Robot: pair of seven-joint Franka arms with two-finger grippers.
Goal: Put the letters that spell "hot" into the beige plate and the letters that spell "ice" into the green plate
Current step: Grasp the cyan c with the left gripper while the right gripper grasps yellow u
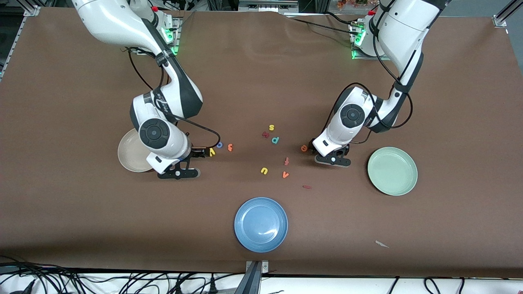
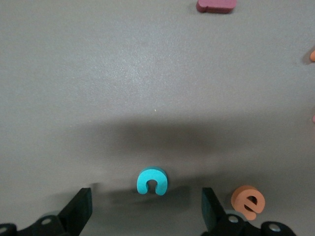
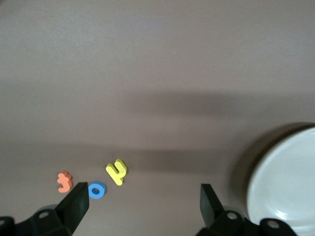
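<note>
The robot's right gripper needs to close on the sides of the yellow h (image 1: 211,152) (image 3: 117,172), which lies next to the blue o.
My left gripper (image 1: 331,155) (image 2: 146,209) hangs low over the table, open, with the teal c (image 2: 152,181) lying between its fingers, untouched. Just outside one finger lies the orange e (image 1: 304,148) (image 2: 248,201). The dark red i (image 1: 306,187) (image 2: 216,5) lies nearer the front camera. The green plate (image 1: 392,170) holds nothing. My right gripper (image 1: 184,157) (image 3: 142,206) is open between the beige plate (image 1: 130,153) (image 3: 285,182) and the yellow h (image 1: 212,152) (image 3: 117,171), blue o (image 1: 219,145) (image 3: 97,190) and orange t (image 1: 230,147) (image 3: 64,181). The right arm hides part of the beige plate.
A blue plate (image 1: 260,223) sits near the table's front edge. Loose letters lie mid-table: yellow s (image 1: 271,128), a dark red letter (image 1: 265,134), teal p (image 1: 275,140), red-orange f (image 1: 287,161), yellow u (image 1: 264,170), orange v (image 1: 285,174).
</note>
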